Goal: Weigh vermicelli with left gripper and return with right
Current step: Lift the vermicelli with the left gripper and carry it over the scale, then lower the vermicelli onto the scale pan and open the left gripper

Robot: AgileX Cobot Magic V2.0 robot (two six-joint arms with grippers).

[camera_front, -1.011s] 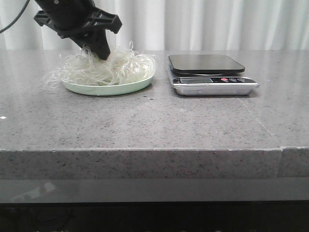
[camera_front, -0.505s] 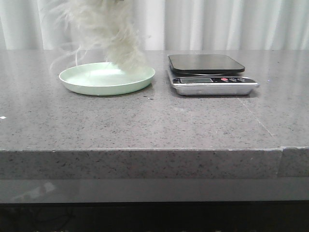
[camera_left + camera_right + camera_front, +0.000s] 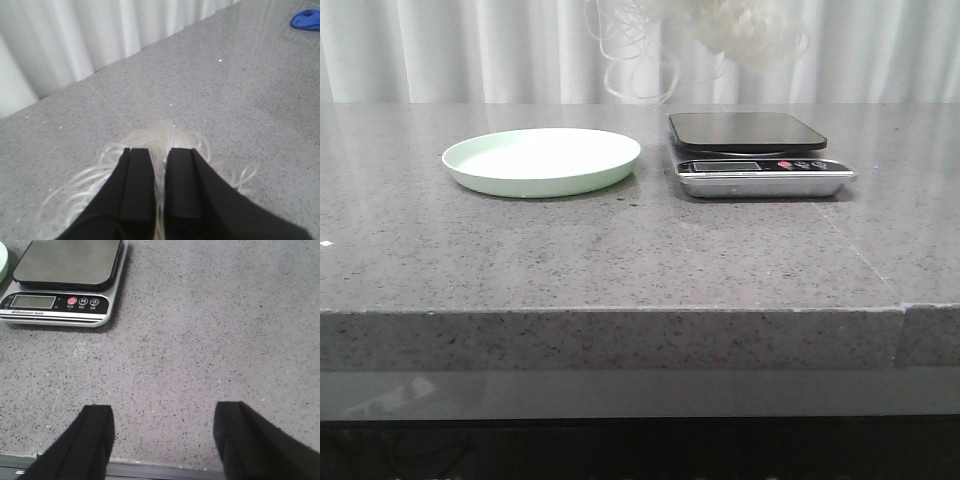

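Note:
My left gripper will let go of the vermicelli on the black top of the kitchen scale (image 3: 735, 125).
The vermicelli (image 3: 745, 25), a whitish clump with loose curly strands, hangs at the top of the front view, above the kitchen scale (image 3: 748, 130). In that view the arm holding it is out of frame. In the left wrist view my left gripper (image 3: 159, 152) is shut on the vermicelli (image 3: 155, 137), with strands spilling out around the black fingers. The pale green plate (image 3: 542, 160) stands bare at the left of the scale. My right gripper (image 3: 162, 415) is open and empty, low over the table's front edge, with the scale (image 3: 65, 302) ahead of it.
A white curtain hangs behind the grey speckled table (image 3: 620, 250). A blue object (image 3: 307, 20) lies at the edge of the left wrist view. The plate's rim (image 3: 2, 262) shows beside the scale in the right wrist view.
The vermicelli has been lifted off the plate and carried to the right, from above the plate to above the scale. The plate is bare now.

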